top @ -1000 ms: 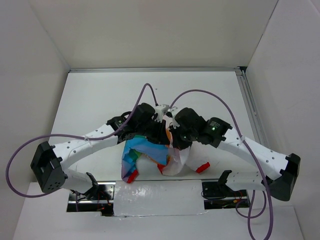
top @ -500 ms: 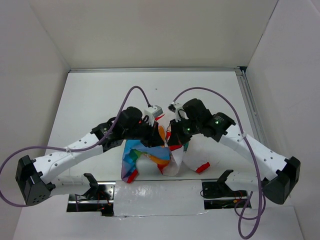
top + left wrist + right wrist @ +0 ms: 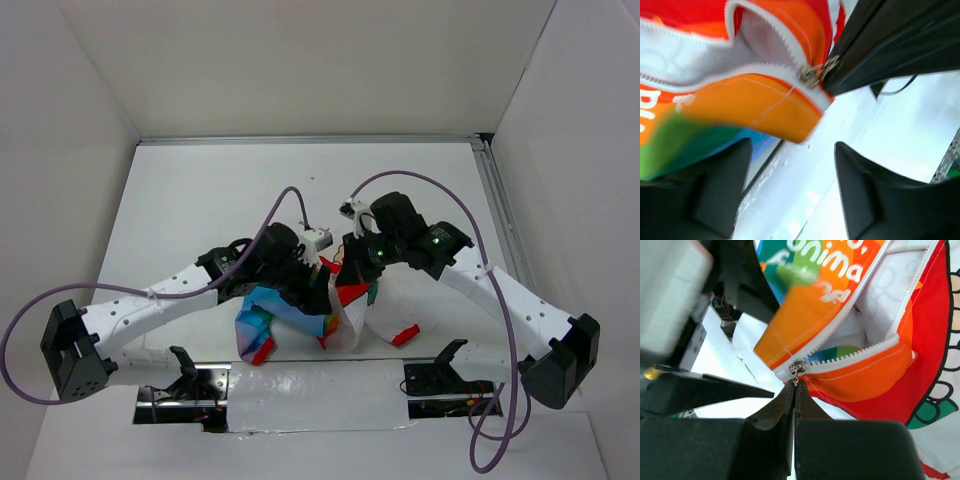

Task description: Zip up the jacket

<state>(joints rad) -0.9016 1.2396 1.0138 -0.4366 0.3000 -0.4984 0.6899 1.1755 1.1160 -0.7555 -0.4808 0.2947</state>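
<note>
The orange hem's corner hangs past the open fingers of my left gripper, so I will back off and pinch the hem point(image 3: 790, 111) below the slider before I zip up.
The jacket point(image 3: 290, 318), white with rainbow stripes and red cuffs, hangs bunched between both arms near the table's front. Its zipper slider point(image 3: 797, 367) sits at the bottom of the orange hem, with the teeth spread apart above it. My right gripper point(image 3: 794, 385) is shut on the slider's small metal pull and holds the hem off the table. My left gripper point(image 3: 792, 150) stands open just below the orange hem point(image 3: 755, 102), with only the white table between its fingers. The slider point(image 3: 812, 75) shows there against the dark right fingers point(image 3: 890, 45).
White walls close in the table point(image 3: 200, 200) at the back and both sides. A metal rail point(image 3: 500, 220) runs along the right edge. A shiny plate point(image 3: 310, 385) lies at the near edge between the arm bases. Purple cables point(image 3: 440, 200) loop above both arms.
My left gripper has opened and let go of the jacket's hem. The left side of the jacket has sagged lower. My right gripper still holds the zipper pull.
</note>
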